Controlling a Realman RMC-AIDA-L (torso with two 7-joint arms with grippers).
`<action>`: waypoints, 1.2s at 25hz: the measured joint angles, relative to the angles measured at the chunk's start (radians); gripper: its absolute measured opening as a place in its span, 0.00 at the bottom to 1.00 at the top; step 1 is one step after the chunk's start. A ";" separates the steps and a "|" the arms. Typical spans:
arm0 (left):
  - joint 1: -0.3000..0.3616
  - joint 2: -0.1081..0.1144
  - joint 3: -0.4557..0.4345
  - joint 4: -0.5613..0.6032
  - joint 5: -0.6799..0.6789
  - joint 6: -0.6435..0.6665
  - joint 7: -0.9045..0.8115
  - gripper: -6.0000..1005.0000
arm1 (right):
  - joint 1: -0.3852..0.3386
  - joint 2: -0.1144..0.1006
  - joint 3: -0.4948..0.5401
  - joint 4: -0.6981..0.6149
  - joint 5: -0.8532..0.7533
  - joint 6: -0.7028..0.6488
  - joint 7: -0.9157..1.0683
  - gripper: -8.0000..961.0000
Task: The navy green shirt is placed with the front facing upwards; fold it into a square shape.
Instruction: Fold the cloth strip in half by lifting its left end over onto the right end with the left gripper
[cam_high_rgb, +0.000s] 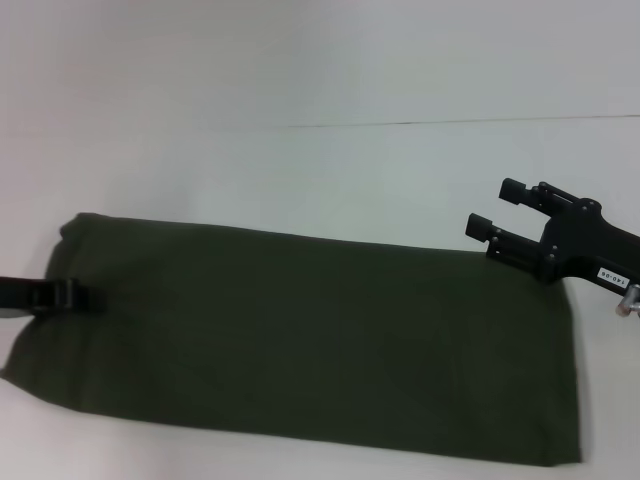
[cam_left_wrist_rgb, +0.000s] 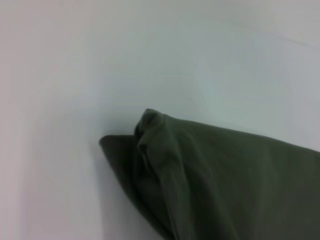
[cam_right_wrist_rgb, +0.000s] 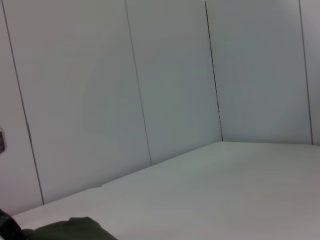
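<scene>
My left gripper is going to let go of the shirt's bunched end on the shirt's middle, just inside its far edge (cam_high_rgb: 342, 268).
The dark green shirt (cam_high_rgb: 300, 340) lies on the white table (cam_high_rgb: 300, 170) as a long band running left to right, plain green side up, no letters showing. My left gripper (cam_high_rgb: 62, 296) comes in low from the left edge and sits over the shirt's left end. In the left wrist view, that end of the shirt (cam_left_wrist_rgb: 200, 170) shows as a bunched corner of several layers with a shadow beneath it. My right gripper (cam_high_rgb: 490, 205) hovers open just past the shirt's far right corner, holding nothing. A small bit of the shirt (cam_right_wrist_rgb: 70, 230) shows in the right wrist view.
The white table extends far behind the shirt to a seam line (cam_high_rgb: 450, 122). Pale wall panels (cam_right_wrist_rgb: 150, 90) stand behind the table in the right wrist view. The shirt's near edge runs close to the table's front.
</scene>
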 joint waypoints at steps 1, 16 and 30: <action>0.002 0.003 -0.002 0.004 0.006 -0.010 -0.002 0.11 | 0.001 0.000 0.000 0.000 0.000 0.000 0.000 0.83; 0.063 0.011 -0.095 0.176 -0.040 0.066 -0.007 0.14 | 0.046 0.005 -0.063 0.080 -0.005 0.051 0.000 0.83; 0.008 -0.059 0.157 0.159 -0.458 0.199 -0.020 0.16 | 0.071 0.008 -0.202 0.189 -0.004 0.171 -0.013 0.83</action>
